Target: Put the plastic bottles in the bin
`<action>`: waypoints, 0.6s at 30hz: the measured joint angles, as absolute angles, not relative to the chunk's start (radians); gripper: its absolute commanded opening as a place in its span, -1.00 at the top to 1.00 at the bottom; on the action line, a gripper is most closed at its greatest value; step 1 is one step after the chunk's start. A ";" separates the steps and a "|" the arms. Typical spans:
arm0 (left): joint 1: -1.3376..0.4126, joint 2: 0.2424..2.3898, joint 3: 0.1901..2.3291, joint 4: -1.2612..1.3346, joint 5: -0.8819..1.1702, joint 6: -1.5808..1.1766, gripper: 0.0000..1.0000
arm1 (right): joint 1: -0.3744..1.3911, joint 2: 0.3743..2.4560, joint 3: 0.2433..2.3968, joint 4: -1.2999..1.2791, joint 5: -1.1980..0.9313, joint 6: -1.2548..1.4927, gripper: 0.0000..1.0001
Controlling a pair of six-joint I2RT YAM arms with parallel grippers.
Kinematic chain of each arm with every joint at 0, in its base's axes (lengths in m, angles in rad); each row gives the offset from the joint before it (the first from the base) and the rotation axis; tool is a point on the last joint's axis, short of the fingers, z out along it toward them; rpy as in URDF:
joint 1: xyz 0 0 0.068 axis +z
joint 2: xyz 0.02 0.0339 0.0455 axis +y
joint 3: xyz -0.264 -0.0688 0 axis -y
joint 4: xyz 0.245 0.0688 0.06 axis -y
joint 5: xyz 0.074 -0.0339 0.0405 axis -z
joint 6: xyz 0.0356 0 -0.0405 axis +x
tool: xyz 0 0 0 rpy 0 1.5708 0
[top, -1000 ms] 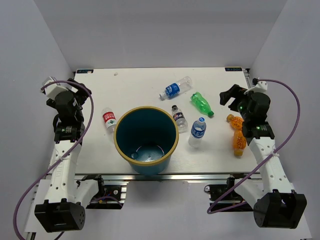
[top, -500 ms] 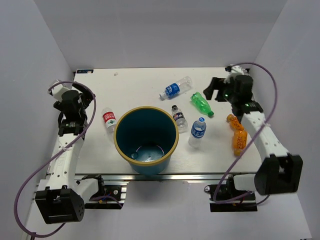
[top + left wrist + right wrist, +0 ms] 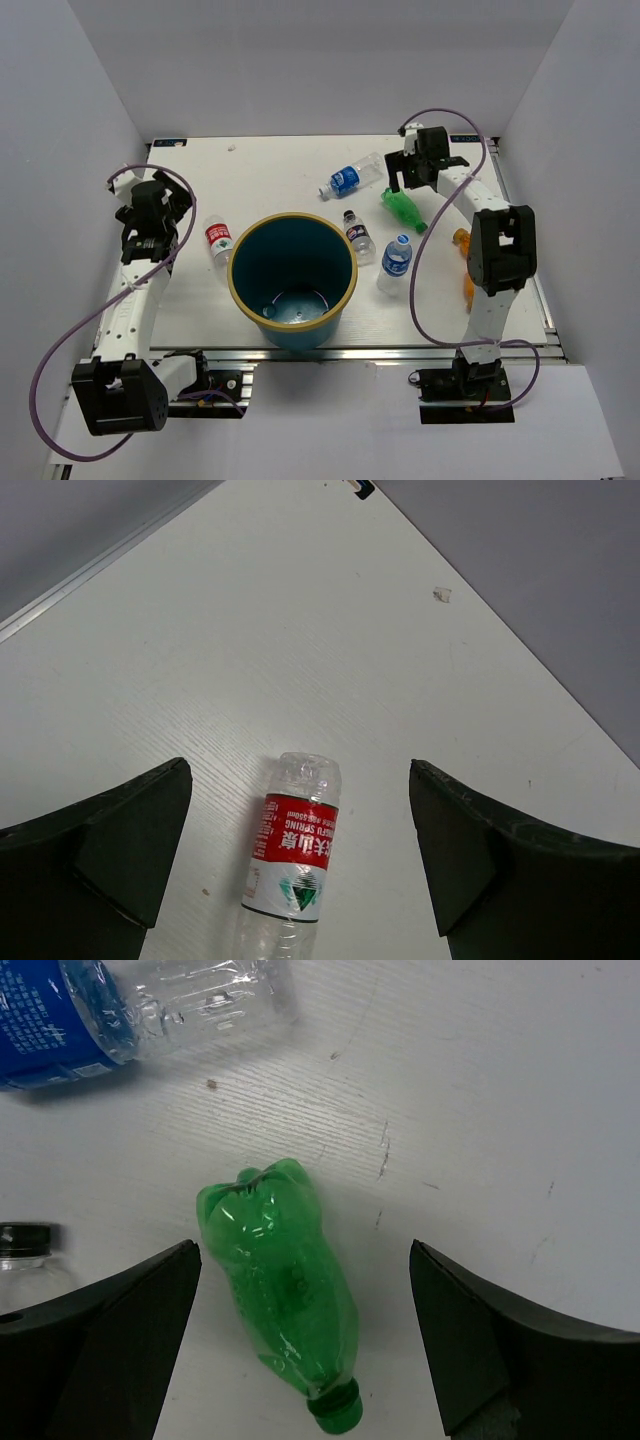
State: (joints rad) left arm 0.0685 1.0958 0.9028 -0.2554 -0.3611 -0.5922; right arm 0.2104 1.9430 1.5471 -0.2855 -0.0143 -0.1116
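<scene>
The clear red-label bottle is next, so my left gripper needs to move down to it and close around its label's white part (image 3: 221, 246) (image 3: 288, 878), just below the red.
The teal bin (image 3: 232, 275) with a tan rim stands at the front centre. A clear red-label bottle (image 3: 218, 240) lies to its left. My left gripper (image 3: 168, 203) is open above it, and the bottle (image 3: 293, 855) shows between the jaws. A green bottle (image 3: 403, 210) lies at the right rear. My right gripper (image 3: 404, 172) is open over it, and it lies between the jaws (image 3: 290, 1300) with its cap toward the camera. A blue-label bottle (image 3: 350, 178) lies at the rear. A dark-label bottle (image 3: 358, 236) and an upright blue-label bottle (image 3: 396, 262) are beside the bin. Orange bottles (image 3: 462, 238) are partly hidden behind the right arm.
The right arm's link (image 3: 500, 250) stretches over the table's right side, with its cable looping above. In the right wrist view the blue-label bottle (image 3: 100, 1010) is at the upper left and the dark cap (image 3: 25, 1235) at the left edge. White walls enclose the table.
My right arm has swung from the right edge back and leftward until it is over the green bottle. My left arm has moved inward toward the red-label bottle. The bottles have not moved.
</scene>
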 measured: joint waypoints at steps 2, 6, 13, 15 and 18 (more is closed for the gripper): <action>0.068 1.098 0.898 -0.255 -0.358 -0.593 -0.96 | 0.210 1.989 1.582 -0.297 -0.026 -0.148 -0.79; 0.069 1.111 0.889 -0.263 -0.350 -0.596 -0.96 | 0.209 2.053 1.588 -0.320 -0.037 -0.185 -0.79; 0.069 1.136 0.865 -0.262 -0.302 -0.603 -0.96 | 0.189 2.143 1.588 -0.362 -0.062 -0.163 -0.61; 0.069 1.140 0.858 -0.263 -0.284 -0.604 -0.96 | 0.180 2.144 1.588 -0.369 -0.082 -0.155 -0.28; 0.068 1.142 0.853 -0.261 -0.257 -0.610 -0.96 | 0.169 2.140 1.588 -0.372 -0.109 -0.134 0.10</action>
